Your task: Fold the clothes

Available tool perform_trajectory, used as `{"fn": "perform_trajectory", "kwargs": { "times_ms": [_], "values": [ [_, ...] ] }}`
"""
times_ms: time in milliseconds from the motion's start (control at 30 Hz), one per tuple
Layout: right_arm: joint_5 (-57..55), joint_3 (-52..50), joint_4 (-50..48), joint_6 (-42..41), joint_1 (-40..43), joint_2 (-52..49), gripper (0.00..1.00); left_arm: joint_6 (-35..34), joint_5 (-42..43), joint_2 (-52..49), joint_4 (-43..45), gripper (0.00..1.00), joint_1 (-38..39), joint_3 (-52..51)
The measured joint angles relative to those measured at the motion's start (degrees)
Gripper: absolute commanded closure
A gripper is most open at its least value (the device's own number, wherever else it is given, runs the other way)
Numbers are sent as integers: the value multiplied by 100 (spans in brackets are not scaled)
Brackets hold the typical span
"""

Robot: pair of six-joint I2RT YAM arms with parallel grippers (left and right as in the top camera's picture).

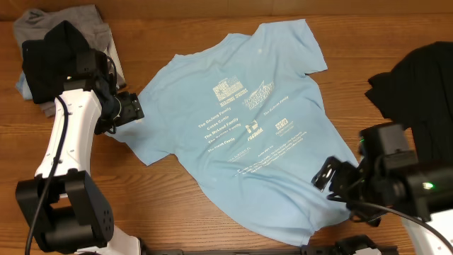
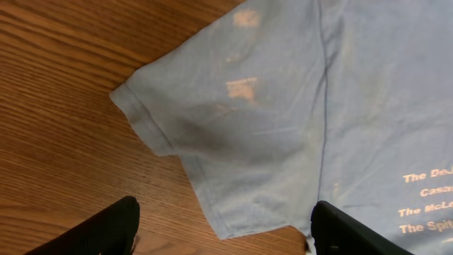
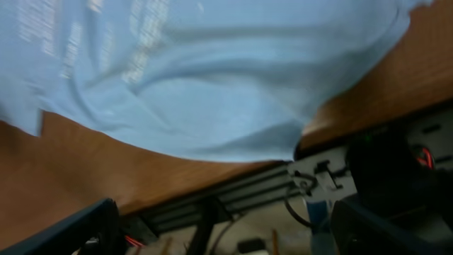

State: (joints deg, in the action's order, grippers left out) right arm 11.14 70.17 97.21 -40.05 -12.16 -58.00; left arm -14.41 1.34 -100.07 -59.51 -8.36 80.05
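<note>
Next, I move my right gripper to the light blue T-shirt and close it on the near corner of its hem [image 1: 303, 238] [image 3: 289, 151], beside the table's front edge.
The light blue T-shirt [image 1: 248, 120] lies spread flat, print side up, in the middle of the wooden table. My left gripper [image 1: 131, 110] hovers open at its left sleeve. In the left wrist view the sleeve [image 2: 163, 120] lies flat and its lower corner reaches between the two black fingers [image 2: 106, 230], with nothing gripped. My right gripper [image 1: 329, 177] is open at the shirt's lower right hem. In the right wrist view the hem [image 3: 212, 85] lies above the gripper [image 3: 226, 234], which hangs over the table's front edge with nothing in it.
A plain black shirt [image 1: 417, 78] lies bunched at the right edge. Folded grey and black clothes [image 1: 64, 42] sit at the back left behind the left arm. Below the table's front edge [image 3: 233, 173] are a metal frame and cables.
</note>
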Motion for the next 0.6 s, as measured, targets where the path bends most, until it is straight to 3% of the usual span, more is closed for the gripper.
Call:
{"fn": "perform_trajectory", "kwargs": {
  "times_ms": [200,433,600],
  "values": [
    [4,-1180,-13,-503,-748,61,0,153,-11,-544,66,17,-4,0],
    [240,-1650,-177,-874,-1432,144,0,262,-90,-1279,306,14,-4,0],
    [621,-2444,-1198,-1215,-2076,153,0,144,-227,-1331,387,12,-66,0]
  ]
}}
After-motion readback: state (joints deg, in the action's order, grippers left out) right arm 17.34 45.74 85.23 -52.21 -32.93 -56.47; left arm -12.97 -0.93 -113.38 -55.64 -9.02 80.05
